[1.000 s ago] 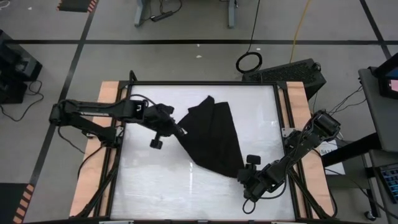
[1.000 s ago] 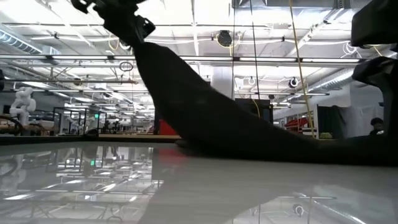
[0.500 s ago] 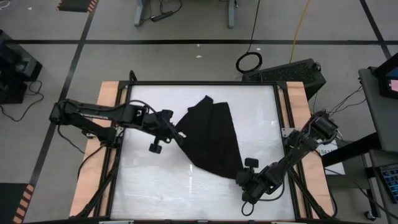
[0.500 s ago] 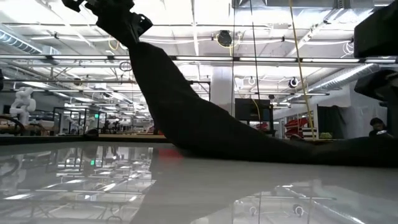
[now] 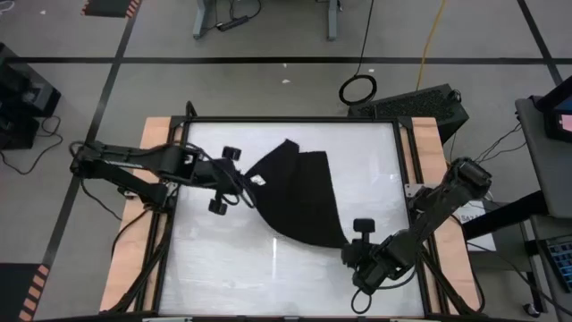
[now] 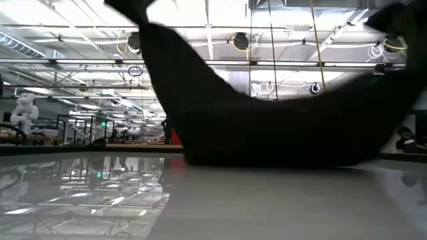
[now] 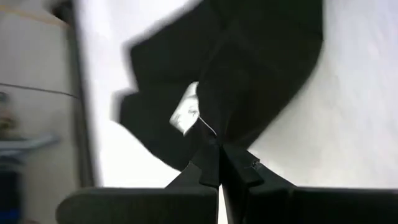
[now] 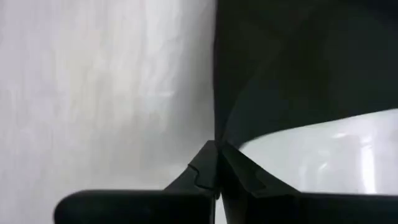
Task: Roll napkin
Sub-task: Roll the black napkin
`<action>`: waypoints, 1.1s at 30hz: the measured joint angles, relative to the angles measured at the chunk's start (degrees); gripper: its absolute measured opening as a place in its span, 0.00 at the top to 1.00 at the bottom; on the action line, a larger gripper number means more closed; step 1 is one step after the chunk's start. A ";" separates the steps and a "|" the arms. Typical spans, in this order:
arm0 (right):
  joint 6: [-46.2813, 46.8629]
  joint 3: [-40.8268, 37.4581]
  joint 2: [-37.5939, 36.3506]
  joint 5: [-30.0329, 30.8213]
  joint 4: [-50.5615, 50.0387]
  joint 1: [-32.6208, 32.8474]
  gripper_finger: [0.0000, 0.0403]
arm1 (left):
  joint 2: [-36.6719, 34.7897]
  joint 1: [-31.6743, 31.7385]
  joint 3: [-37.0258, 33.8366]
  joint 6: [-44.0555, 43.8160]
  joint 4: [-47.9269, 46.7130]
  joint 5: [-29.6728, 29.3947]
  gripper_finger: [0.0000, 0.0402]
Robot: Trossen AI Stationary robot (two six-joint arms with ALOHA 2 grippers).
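Note:
My left gripper is to act on the black napkin's tagged corner. It will let go of that corner on the bare white table just nearer than my left gripper (image 5: 223, 250).
The black napkin (image 5: 299, 197) is held between my two grippers over the white table. In the low view the napkin (image 6: 267, 127) sags like a hammock, both ends raised and its middle on the table top. Its small white tag (image 7: 186, 113) sits near my left gripper. My left gripper (image 5: 244, 186) is shut on the napkin's left end, left of the table's middle. My right gripper (image 5: 347, 250) is shut on the napkin's near right end, toward the table's near right. My left gripper pinches an edge of the napkin (image 7: 214, 140) between its two fingers, right beside the white tag, coming from the table's left. That end is lifted clear and the cloth slopes down from the fingers. One layer or several, I cannot tell. My right gripper pinches the napkin's near right corner (image 8: 219, 138) between its two fingers, coming from the table's near right side. That end is lifted off the table and the cloth runs away from the fingers toward the sagging middle.
The table has a dark frame (image 5: 286, 120) and wooden side strips (image 5: 152, 143). Bare white surface (image 5: 223, 268) lies near and left of the napkin. Both arm bases stand at the table's left and right edges.
My left gripper has risen higher with its end of the napkin. My right gripper has lifted its end, which lay low on the table before. The napkin now hangs between both raised ends, its middle still down.

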 joint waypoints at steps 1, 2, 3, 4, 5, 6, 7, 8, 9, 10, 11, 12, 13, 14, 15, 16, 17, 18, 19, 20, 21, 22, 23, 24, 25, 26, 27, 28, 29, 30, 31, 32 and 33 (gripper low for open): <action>-0.34 3.00 -1.07 2.24 -4.16 0.02 0.99 | -0.06 -0.49 2.22 0.68 -0.42 -2.21 1.00; -0.60 6.23 -2.20 4.70 -8.60 0.04 1.00 | -0.20 -0.96 4.71 1.30 -1.25 -4.39 1.00; -0.83 9.26 -3.19 7.36 -12.50 0.04 1.00 | -0.38 -1.48 7.02 1.69 -2.04 -6.89 1.00; -1.12 12.29 -4.09 10.02 -16.17 0.04 1.00 | -0.49 -1.95 9.43 1.93 -2.68 -9.56 1.00; -1.32 15.35 -4.99 12.74 -19.50 0.04 1.00 | -0.56 -2.37 11.77 2.53 -2.74 -12.34 1.00; -1.45 18.24 -5.78 15.56 -22.78 0.06 1.00 | -0.57 -2.74 14.19 3.14 -2.75 -15.32 1.00; -1.71 21.00 -6.65 18.41 -25.78 0.07 1.00 | -0.59 -3.18 16.33 3.77 -2.77 -18.42 1.00; -2.05 23.73 -7.56 21.38 -28.39 0.05 1.00 | -0.73 -3.66 18.43 4.44 -2.84 -21.28 1.00; -2.59 26.37 -8.43 24.31 -30.58 0.02 1.00 | -0.80 -4.09 20.47 4.96 -2.82 -23.69 1.00; -3.40 28.83 -9.23 26.89 -32.34 -0.08 1.00 | -0.86 -4.32 22.48 5.75 -2.63 -25.69 1.00; -4.72 30.95 -10.04 29.32 -32.64 -0.31 1.00 | -0.94 -4.29 24.24 6.35 -2.35 -27.16 1.00; -7.07 32.80 -10.95 31.31 -32.13 -0.74 1.00 | -0.96 -4.28 25.92 7.08 -2.34 -28.29 1.00; -9.56 34.24 -11.84 32.96 -31.76 -1.22 1.00 | -0.94 -4.25 27.40 7.52 -2.32 -29.52 1.00; -11.68 35.83 -12.67 34.65 -31.49 -1.85 1.00 | -0.92 -4.02 28.63 8.21 -2.35 -30.72 1.00; -13.17 37.26 -13.48 36.55 -31.26 -2.60 1.00 | -0.90 -3.68 29.75 8.99 -2.35 -31.82 1.00; -14.83 38.42 -14.26 38.10 -31.30 -3.55 1.00 | -0.87 -3.13 30.64 9.89 -2.30 -32.47 1.00; -16.44 39.42 -15.02 39.08 -31.31 -4.63 1.00 | -0.90 -2.36 31.13 10.82 -2.02 -32.73 1.00; -17.93 40.10 -15.73 39.67 -31.17 -5.85 1.00 | -0.94 -1.32 31.33 11.93 -1.37 -32.75 1.00; -19.42 40.44 -16.38 39.93 -30.99 -7.20 1.00 | -0.93 -0.16 31.42 12.88 -0.70 -32.75 1.00; -20.97 40.55 -17.00 40.01 -30.66 -8.84 1.00 | -0.89 1.16 31.44 13.79 -0.33 -32.76 1.00; -22.43 40.56 -17.55 39.99 -30.37 -10.54 1.00 | -0.83 2.78 31.42 14.73 -0.29 -32.51 1.00; -23.80 40.56 -18.05 39.96 -30.24 -12.45 1.00 | -0.66 4.54 31.39 15.16 -0.27 -31.47 1.00; -25.00 40.56 -18.46 39.86 -30.20 -14.44 1.00 | -0.27 6.66 31.39 15.44 0.02 -29.61 1.00; -26.22 40.56 -18.85 39.75 -30.20 -16.40 1.00 | 0.10 8.95 31.41 15.96 0.48 -27.64 1.00; -27.71 40.56 -19.22 39.73 -30.20 -18.34 1.00 | 0.53 11.25 31.42 16.45 0.71 -25.54 1.00; -29.27 40.56 -19.44 39.73 -30.19 -20.23 1.00 | 1.14 13.58 31.39 16.97 1.00 -23.70 1.00; -31.08 40.56 -19.72 39.73 -30.05 -22.10 1.00 | 1.86 15.95 31.39 17.82 1.99 -22.09 1.00; -33.28 40.56 -19.98 39.71 -29.60 -24.02 1.00 | 2.55 18.30 31.37 18.83 3.74 -20.51 1.00; -35.88 40.56 -20.17 39.58 -28.45 -26.01 1.00 | 3.18 20.68 31.33 20.31 5.71 -19.47 1.00; -38.69 40.56 -20.45 39.54 -26.61 -27.95 1.00 | 3.63 22.76 31.31 21.75 8.22 -18.84 1.00; -41.85 40.56 -20.85 39.52 -24.31 -29.57 1.00 | 4.02 24.51 31.29 23.13 11.36 -18.72 1.00; -44.96 40.56 -21.23 39.37 -21.88 -30.90 1.00 | 4.23 25.84 31.30 24.14 14.37 -18.49 1.00; -47.71 40.56 -21.65 38.80 -19.33 -31.75 1.00 | 4.24 26.69 31.31 24.85 16.81 -17.85 1.00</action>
